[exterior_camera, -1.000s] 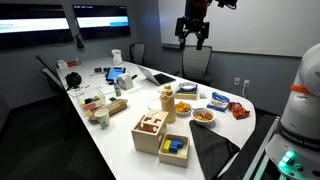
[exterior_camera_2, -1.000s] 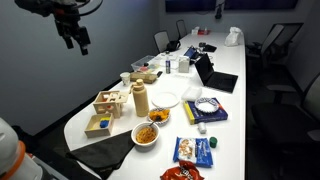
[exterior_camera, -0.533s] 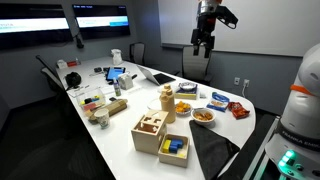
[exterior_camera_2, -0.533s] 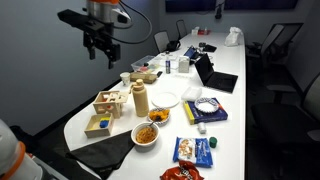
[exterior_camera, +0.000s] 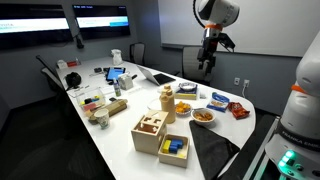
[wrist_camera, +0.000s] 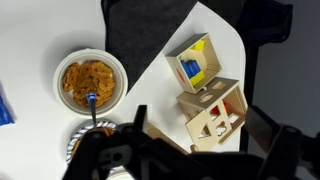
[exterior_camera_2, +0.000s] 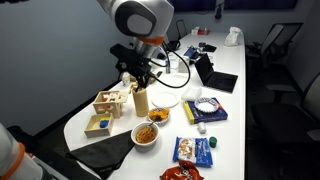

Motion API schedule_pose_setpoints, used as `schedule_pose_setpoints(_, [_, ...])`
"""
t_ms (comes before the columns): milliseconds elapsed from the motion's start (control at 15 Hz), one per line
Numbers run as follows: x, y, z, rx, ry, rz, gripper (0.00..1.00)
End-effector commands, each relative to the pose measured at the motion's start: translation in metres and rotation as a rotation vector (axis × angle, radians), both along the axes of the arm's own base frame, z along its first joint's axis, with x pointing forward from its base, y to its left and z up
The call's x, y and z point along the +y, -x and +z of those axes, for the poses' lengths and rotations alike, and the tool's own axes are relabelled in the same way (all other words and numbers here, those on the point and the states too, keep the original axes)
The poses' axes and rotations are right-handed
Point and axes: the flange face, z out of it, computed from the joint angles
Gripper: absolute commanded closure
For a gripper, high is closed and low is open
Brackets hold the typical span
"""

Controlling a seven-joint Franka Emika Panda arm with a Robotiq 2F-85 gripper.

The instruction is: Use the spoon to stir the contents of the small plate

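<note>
The spoon's handle (exterior_camera: 195, 111) (wrist_camera: 93, 107) is at the small plate's rim. I should move my gripper there next and close it, because the spoon is needed for stirring.
The small plate (wrist_camera: 90, 83) is a pale-rimmed dish of orange-red food near the end of the white table; it shows in both exterior views (exterior_camera: 203, 115) (exterior_camera_2: 147, 133). A spoon (wrist_camera: 94, 108) with a blue-tipped handle rests on the plate's edge, its bowl in the food. My gripper (exterior_camera: 207, 63) (exterior_camera_2: 138, 75) hangs well above the table, open and empty. In the wrist view its dark fingers (wrist_camera: 197, 111) are spread wide at the lower edge, over the wooden bottle, to the side of the plate.
Two wooden shape-sorter boxes (wrist_camera: 213, 112) (wrist_camera: 194, 62) stand beside a black cloth (exterior_camera: 212, 150). A wooden bottle (exterior_camera: 167, 102), a blue-and-white dish (exterior_camera: 219, 99), a red snack packet (exterior_camera: 237, 110) and a white plate (exterior_camera_2: 166, 98) lie near. Chairs ring the table.
My arm has swung down and in from high beside the table to above the table's end. The gripper stays open. Nothing on the table has moved.
</note>
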Motion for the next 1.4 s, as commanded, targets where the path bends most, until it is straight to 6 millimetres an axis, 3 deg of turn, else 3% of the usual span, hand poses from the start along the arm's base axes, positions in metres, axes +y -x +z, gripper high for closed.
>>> schedule_pose_setpoints(0, [-0.009, -0.029, -0.047, -0.001, -0.019, -0.046, 0.00])
schedule_pose_setpoints(267, [-0.019, -0.039, -0.099, 0.006, 0.021, -0.146, 0.00])
schedule_pose_setpoints(667, [-0.045, -0.034, -0.160, 0.079, -0.010, -0.248, 0.00])
schedule_pose_setpoints(1333, [-0.083, -0.039, -0.231, 0.140, -0.196, -0.337, 0.00])
